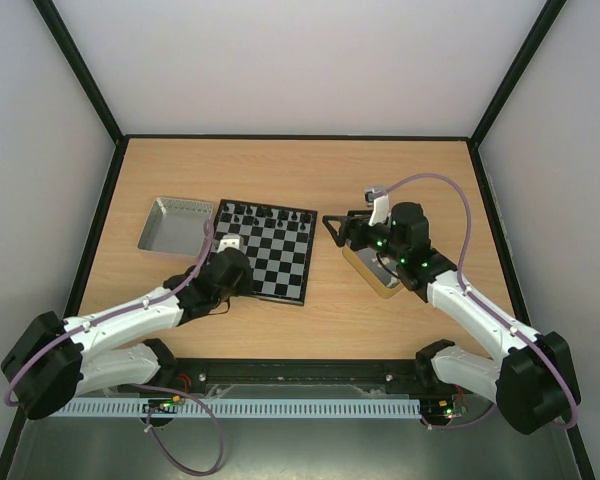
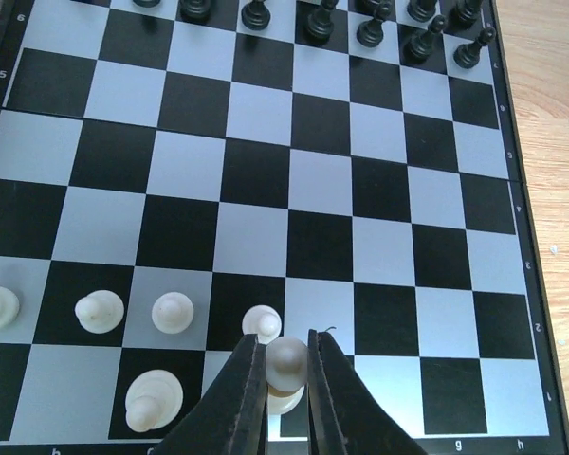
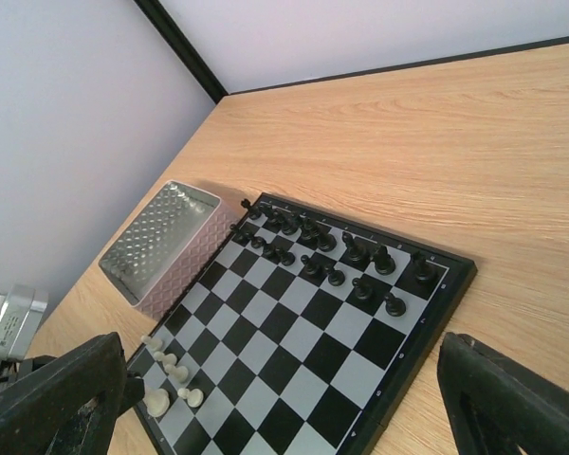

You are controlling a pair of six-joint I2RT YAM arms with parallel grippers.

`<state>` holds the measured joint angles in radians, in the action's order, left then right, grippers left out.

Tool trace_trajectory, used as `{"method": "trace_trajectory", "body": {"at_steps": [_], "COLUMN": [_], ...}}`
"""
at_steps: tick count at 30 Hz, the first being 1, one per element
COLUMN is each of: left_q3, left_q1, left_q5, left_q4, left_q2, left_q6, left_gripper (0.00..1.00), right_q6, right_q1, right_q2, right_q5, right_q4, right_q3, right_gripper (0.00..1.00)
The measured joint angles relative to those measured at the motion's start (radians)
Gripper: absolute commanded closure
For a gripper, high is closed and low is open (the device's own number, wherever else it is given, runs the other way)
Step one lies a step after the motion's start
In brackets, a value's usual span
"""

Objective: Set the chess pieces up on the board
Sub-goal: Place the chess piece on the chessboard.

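I should use my left gripper to put the white round-headed chess piece on the near-row light square (image 1: pixel 251 287) (image 2: pixel 243 391) behind the fourth white pawn.
The board (image 1: pixel 280 250) lies mid-table, its far rows lined with black pieces (image 2: pixel 360 24). Three white pawns (image 2: pixel 100 310) and a fourth (image 2: pixel 263 323) stand in the near second row, with a larger white piece (image 2: pixel 152 398) in front of them. My left gripper (image 2: pixel 286 346) is shut on a white, round-headed chess piece (image 2: pixel 289 365), held just above the near row. Seen from above, that gripper (image 1: pixel 246 284) sits over the board's near-left corner. My right gripper (image 1: pixel 332 228) hangs open and empty off the board's right edge; its fingers (image 3: pixel 57 398) stand far apart.
A grey metal tray (image 1: pixel 175 222) rests against the board's left side. A gold-sided tin (image 1: pixel 380 282) sits under my right wrist, right of the board. Black-framed walls enclose the wooden table (image 1: pixel 300 170).
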<state>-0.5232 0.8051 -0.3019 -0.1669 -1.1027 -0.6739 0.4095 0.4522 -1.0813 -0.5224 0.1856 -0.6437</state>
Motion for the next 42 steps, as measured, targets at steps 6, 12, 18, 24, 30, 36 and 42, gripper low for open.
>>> {"method": "trace_trajectory", "body": {"at_steps": [6, 12, 18, 24, 30, 36, 42], "left_q3": [0.056, 0.09, 0.127, 0.149, 0.159, 0.159, 0.061], "left_q1": [0.021, 0.037, 0.039, 0.039, 0.042, 0.043, 0.042], "left_q5": [-0.026, -0.04, -0.043, -0.048, -0.047, -0.038, -0.068], "left_q4": [0.049, 0.063, 0.114, 0.161, 0.168, 0.152, 0.068], "left_q2": [-0.002, -0.001, 0.001, 0.001, 0.001, 0.033, 0.089], "left_q6": [-0.019, -0.035, -0.037, -0.035, -0.025, -0.018, -0.009], "left_gripper": [0.98, 0.98, 0.96, 0.83, 0.67, 0.46, 0.37], "right_q6": [0.006, 0.008, 0.018, 0.019, 0.012, 0.01, 0.031], "right_q1": [0.0, 0.0, 0.0, 0.0, 0.0, 0.0, 0.0], "right_q2": [-0.002, -0.012, -0.03, -0.034, -0.033, -0.028, 0.002], "right_q5": [0.015, 0.028, 0.029, 0.03, 0.034, 0.038, 0.057], "right_q4": [0.0, 0.0, 0.001, 0.0, -0.011, -0.022, -0.033], "right_q3": [0.0, 0.0, 0.0, 0.0, 0.0, 0.0, -0.001], "right_gripper": [0.11, 0.11, 0.11, 0.11, 0.11, 0.11, 0.11]}}
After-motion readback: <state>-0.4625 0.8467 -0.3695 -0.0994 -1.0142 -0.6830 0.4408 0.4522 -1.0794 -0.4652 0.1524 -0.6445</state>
